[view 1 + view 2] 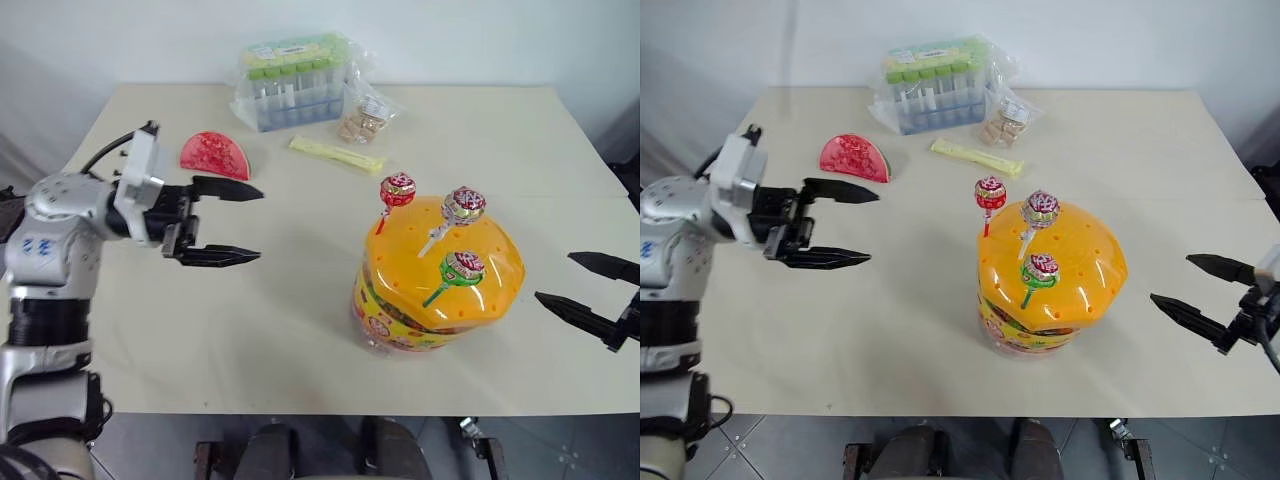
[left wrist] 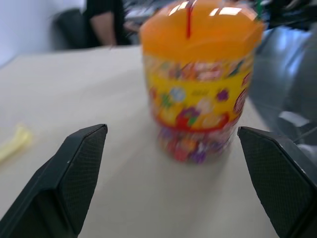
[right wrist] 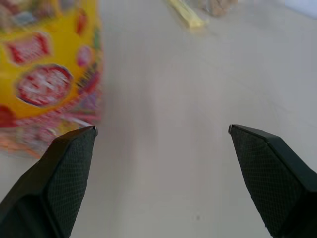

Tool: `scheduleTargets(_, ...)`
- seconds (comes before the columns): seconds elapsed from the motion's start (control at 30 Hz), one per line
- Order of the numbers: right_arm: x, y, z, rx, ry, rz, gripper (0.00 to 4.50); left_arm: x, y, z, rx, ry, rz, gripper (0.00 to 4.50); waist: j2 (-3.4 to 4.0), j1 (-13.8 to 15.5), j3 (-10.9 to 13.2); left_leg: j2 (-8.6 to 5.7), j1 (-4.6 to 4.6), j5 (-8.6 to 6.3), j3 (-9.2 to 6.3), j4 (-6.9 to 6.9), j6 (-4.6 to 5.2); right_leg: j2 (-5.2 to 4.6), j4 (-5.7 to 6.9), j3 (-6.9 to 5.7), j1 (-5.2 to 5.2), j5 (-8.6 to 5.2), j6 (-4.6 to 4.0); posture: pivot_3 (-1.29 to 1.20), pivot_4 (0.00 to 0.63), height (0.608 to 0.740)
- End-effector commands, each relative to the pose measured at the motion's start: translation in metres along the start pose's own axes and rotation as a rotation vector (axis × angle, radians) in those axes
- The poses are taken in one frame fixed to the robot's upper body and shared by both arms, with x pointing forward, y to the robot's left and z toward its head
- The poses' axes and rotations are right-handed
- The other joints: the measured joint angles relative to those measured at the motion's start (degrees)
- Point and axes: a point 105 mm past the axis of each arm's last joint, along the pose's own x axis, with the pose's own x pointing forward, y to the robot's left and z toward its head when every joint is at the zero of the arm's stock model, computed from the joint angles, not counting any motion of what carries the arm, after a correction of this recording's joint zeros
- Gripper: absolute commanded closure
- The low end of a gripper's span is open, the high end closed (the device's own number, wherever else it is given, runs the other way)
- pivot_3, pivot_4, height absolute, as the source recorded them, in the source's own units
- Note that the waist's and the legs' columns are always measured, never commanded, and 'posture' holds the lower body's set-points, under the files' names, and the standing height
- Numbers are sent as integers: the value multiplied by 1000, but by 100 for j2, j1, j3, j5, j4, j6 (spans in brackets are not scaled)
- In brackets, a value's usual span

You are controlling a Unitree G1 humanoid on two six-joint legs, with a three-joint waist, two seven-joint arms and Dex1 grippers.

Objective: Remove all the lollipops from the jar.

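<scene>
The red lollipop on the jar is next for my left gripper, which should go to it and close on its stick's upper part [image 1: 385,213] [image 2: 189,6], just under the candy head.
The jar [image 1: 436,290], a squat clear tub with an orange holed lid and a yellow-red label, stands right of the table's centre. Three lollipops stick up from its lid: one on a red stick [image 1: 397,189], one on a white stick [image 1: 463,206], one on a green stick [image 1: 463,268]. My left gripper [image 1: 252,224] hovers open to the left of the jar, pointing toward it, nothing between its fingers. My right gripper [image 1: 585,281] is open at the right edge, apart from the jar. In the left wrist view the jar [image 2: 200,79] stands ahead between the open fingers.
A red watermelon-slice piece [image 1: 214,156] lies behind the left gripper. At the back sit a clear bag of green-capped tubes [image 1: 292,80], a small snack bag [image 1: 364,117] and a yellow sachet [image 1: 337,154]. The cream table [image 1: 300,330] ends close in front of the jar.
</scene>
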Motion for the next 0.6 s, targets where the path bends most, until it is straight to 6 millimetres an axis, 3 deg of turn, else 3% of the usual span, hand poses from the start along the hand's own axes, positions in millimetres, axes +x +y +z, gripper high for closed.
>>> scheduleTargets(0.03,-5,15,30,-57,-95,17,25,15,7,18,35,-102,-91,0,-2,-5,-1,0,0,0,0,0,0,0,0,0,0,0,0,0,150,740)
scheduleTargets(0.23,-10,49,55,-131,-145,60,25,48,17,22,18,-193,-235,0,-8,-2,2,0,-3,-1,-1,1,2,1,-4,0,0,1,2,0,150,740)
scheduleTargets(0.6,-11,75,77,-149,-227,-13,25,88,5,28,5,-216,-434,0,-21,-6,7,0,-3,-3,-2,4,5,1,-4,6,0,3,3,0,150,740)
